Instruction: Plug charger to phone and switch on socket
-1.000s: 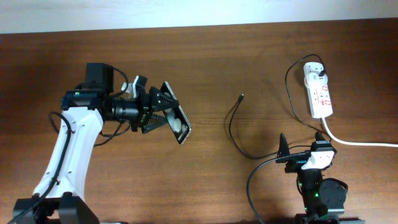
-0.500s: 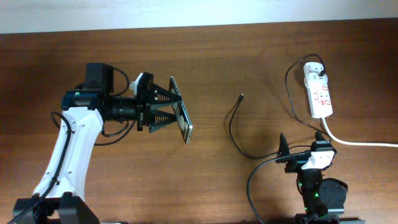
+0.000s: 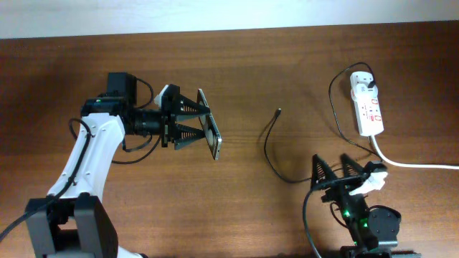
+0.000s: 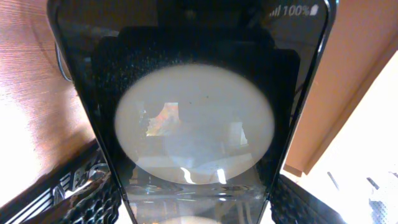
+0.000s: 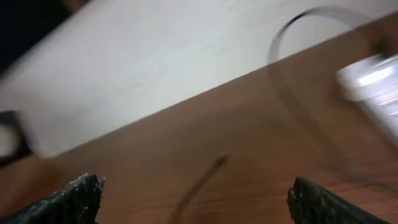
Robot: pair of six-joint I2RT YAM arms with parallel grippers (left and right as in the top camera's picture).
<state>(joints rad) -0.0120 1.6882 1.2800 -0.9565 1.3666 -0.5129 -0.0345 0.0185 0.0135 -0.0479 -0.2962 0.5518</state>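
Observation:
My left gripper is holding the phone. Next, my right gripper goes to it and closes on the phone's near end (image 3: 215,148).
My left gripper (image 3: 208,127) is shut on the phone (image 3: 210,125), held on edge above the table left of centre. In the left wrist view the phone (image 4: 193,112) fills the frame between my fingers, with a white round spot on its face. The charger cable (image 3: 267,147) lies on the table, its tiny plug tip (image 3: 278,111) free at centre and its black plug (image 3: 370,87) in the socket (image 3: 366,104) at the far right. My right gripper (image 3: 336,170) is open and empty near the front edge. In the blurred right wrist view the cable tip (image 5: 217,160) lies ahead between the fingers.
The socket's thick white cord (image 3: 416,165) runs off the right edge. The table's far edge meets a white wall (image 3: 215,14). Black wires hang by the left arm base (image 3: 129,147) and the right arm base (image 3: 305,215).
My left arm turned the phone on edge and shifted it slightly right. My right gripper rotated, its fingers now spread toward the cable.

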